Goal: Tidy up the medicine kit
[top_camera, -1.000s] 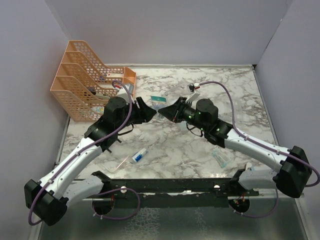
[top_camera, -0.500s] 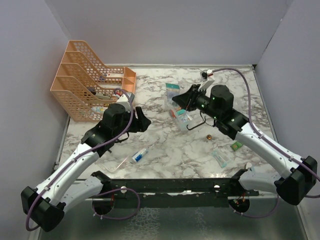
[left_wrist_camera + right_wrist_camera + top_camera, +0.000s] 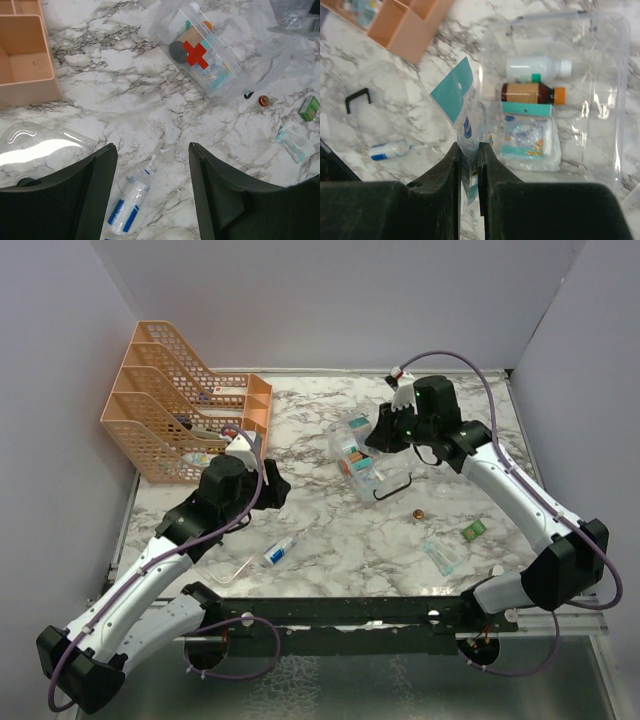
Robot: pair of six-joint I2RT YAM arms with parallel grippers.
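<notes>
My right gripper is to let go of the clear packet. It will leave it inside the medicine kit (image 3: 366, 477) (image 3: 503, 150), against the teal-topped packet by the brown bottle.
The medicine kit (image 3: 362, 466) is a clear box lying open on the marble, with a black handle (image 3: 396, 486) at its near side. Inside lie a white bottle (image 3: 538, 67), a brown bottle (image 3: 530, 92) and a teal-topped packet (image 3: 527, 134). My right gripper (image 3: 377, 436) hangs over the kit's far edge, shut on a clear packet with a teal header (image 3: 461, 109) that sticks up between the fingers (image 3: 469, 146). My left gripper (image 3: 275, 486) is to the left of the kit, open and empty (image 3: 152, 150). The kit's red cross (image 3: 195, 53) shows in the left wrist view.
An orange mesh file rack (image 3: 175, 410) stands at the back left. A small blue-labelled tube (image 3: 279, 551) lies under the left gripper, beside a clear plastic lid (image 3: 40, 148). Right of the kit lie a small brown item (image 3: 419, 513), a green packet (image 3: 473, 531) and a clear packet (image 3: 441, 555).
The two grippers, close together mid-table a second ago, have parted. The right one carried the packet back and right over the kit. The left one drew back left and opened wider.
</notes>
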